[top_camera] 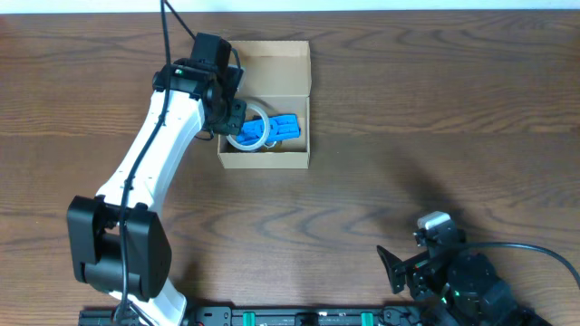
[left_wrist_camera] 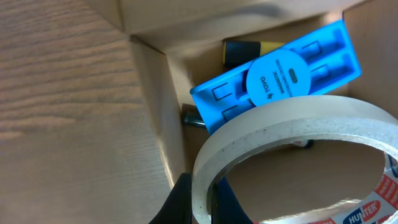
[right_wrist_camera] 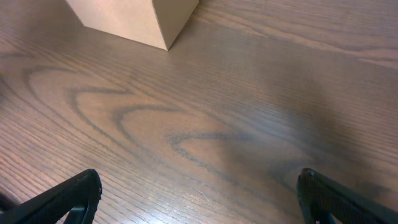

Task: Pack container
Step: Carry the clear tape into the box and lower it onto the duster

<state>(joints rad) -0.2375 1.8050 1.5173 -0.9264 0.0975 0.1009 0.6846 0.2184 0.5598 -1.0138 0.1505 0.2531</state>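
My left gripper is going to release the roll of white tape inside the container, on the front edge of the blue duster (top_camera: 272, 139) (left_wrist_camera: 300, 119).
The tan cardboard container (top_camera: 294, 161) stands open at the table's upper middle, its flap lid (top_camera: 272, 63) folded back. Inside lie a blue plastic duster (top_camera: 285, 127), a yellow-and-black item (left_wrist_camera: 252, 48) and a marker pen with a dark end (left_wrist_camera: 191, 117). My left gripper (top_camera: 231, 127) is shut on the wall of a roll of white tape (left_wrist_camera: 292, 134) and holds it over the container's left side, above the blue duster (left_wrist_camera: 280, 68). My right gripper (right_wrist_camera: 199, 196) is open and empty well above bare table at the front right; it also shows in the overhead view (top_camera: 399, 267).
The dark wooden table (top_camera: 435, 136) lies all around the container. A corner of the container (right_wrist_camera: 140, 25) shows at the top left of the right wrist view. A black rail (top_camera: 299, 317) runs along the table's front edge.
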